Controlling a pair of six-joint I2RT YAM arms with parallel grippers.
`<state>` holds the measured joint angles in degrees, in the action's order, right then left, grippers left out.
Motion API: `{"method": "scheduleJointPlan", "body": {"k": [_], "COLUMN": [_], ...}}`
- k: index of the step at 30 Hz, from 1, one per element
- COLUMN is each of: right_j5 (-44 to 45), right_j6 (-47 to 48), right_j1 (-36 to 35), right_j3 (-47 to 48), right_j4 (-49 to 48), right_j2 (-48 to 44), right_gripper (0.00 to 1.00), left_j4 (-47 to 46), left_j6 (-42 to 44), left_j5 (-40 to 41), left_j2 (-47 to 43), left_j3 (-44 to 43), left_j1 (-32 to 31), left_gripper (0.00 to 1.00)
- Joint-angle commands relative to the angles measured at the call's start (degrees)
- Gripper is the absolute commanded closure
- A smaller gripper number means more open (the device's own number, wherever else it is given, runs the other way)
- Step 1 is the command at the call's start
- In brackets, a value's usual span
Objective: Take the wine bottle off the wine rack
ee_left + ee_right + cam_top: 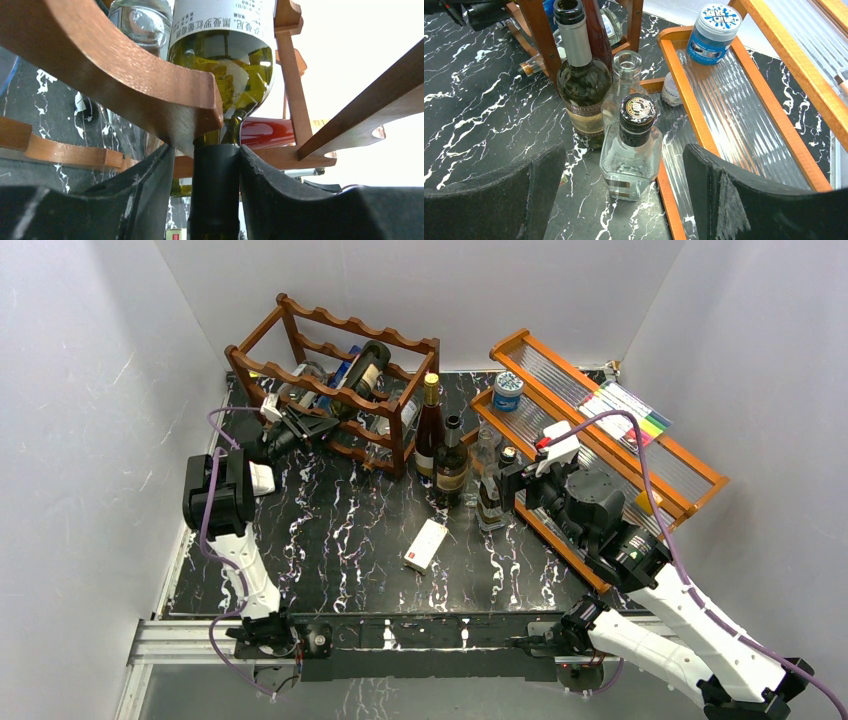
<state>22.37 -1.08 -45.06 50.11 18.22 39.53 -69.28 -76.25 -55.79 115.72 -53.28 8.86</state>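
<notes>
My left fingers crowd the wine rack's front rail; next I open them, back off and take the wine bottle's neck nearer its end (215, 220).
The wine rack (330, 390) stands at the back left, a dark reddish-brown frame with wavy rails (125, 75). A green wine bottle (365, 368) with a white label lies in it, its neck pointing towards my left gripper (300, 426). In the left wrist view the bottle (220, 75) fills the top, and its dark-capped neck runs down between my left gripper's (207, 155) fingers. The right finger (280, 190) lies against the neck; a narrow gap shows beside the left finger (145, 190). My right gripper (515, 480) hangs open over a square clear bottle (631, 155), holding nothing.
Two dark bottles (430, 430) (451, 460) and clear ones (490, 495) stand mid-table. An orange stepped shelf (600, 430) with a blue jar (508, 390) lies at the right. A white box (426, 544) lies in front. A clear bottle (142, 22) also rests in the rack.
</notes>
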Motion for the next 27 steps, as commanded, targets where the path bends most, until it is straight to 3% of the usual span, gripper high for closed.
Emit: {"method": "scheduleJointPlan", "body": {"k": [1, 6, 14, 19, 27], "right_j5": [0.0, 0.0, 0.0, 0.1, 0.0], "right_j6": [0.7, 0.6, 0.6, 0.6, 0.6], "right_j1": [0.1, 0.1, 0.1, 0.1, 0.1], "right_j3": [1.8, 2.0, 1.8, 1.7, 1.8], "right_j4": [-3.2, -2.9, -2.9, -2.9, -2.8], "right_j2": [-0.2, -0.4, -0.6, -0.6, -0.5], "right_gripper": [0.02, 0.02, 0.02, 0.02, 0.02], "left_j4": [-7.2, -10.6, -23.4, -29.7, -28.7], "left_j6": [-2.0, -4.7, -12.2, -15.5, -18.4], "left_j5": [-1.7, -2.9, -4.1, -3.7, -3.6], "left_j2": [0.0, -1.0, -1.8, -1.9, -4.1], "left_j3": [-1.9, -1.1, 1.6, 3.8, 4.0], "left_j1": [-0.2, -0.1, -0.1, -0.1, 0.1], "left_gripper": [0.61, 0.74, 0.99, 1.0, 1.0]}}
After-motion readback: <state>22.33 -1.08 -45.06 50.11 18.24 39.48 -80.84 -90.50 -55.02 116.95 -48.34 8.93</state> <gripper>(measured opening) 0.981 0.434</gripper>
